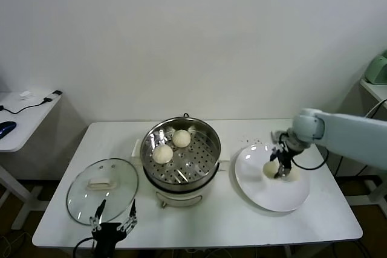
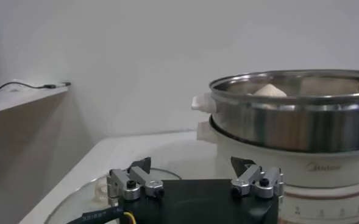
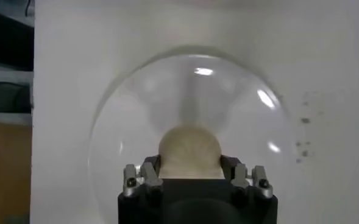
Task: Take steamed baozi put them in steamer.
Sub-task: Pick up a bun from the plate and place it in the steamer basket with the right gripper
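Next, I open my right gripper and let go of the baozi, which still rests on the plate, on the front part of the steamer's tray (image 1: 179, 173), before the two baozi that are there.
The steamer (image 1: 181, 180) stands mid-table with two baozi on its perforated tray, one to the left (image 1: 162, 153) and one behind it (image 1: 181, 138). Two more baozi lie on the white plate (image 1: 272, 196) to the right. My right gripper (image 1: 281, 167) is down on the plate, its fingers closed against both sides of one baozi (image 3: 189, 146), which still rests on the plate (image 3: 167, 85). The other plate baozi (image 1: 294, 174) lies just beside it. My left gripper (image 1: 113, 219) is open and empty at the table's front edge; its wrist view shows the steamer (image 2: 289, 122) ahead.
The round glass lid (image 1: 118, 176) with a white handle lies flat left of the steamer, just behind my left gripper (image 2: 191, 164). A small side table with a cable (image 1: 24, 110) stands at the far left. Dark specks (image 3: 307, 119) dot the table by the plate.
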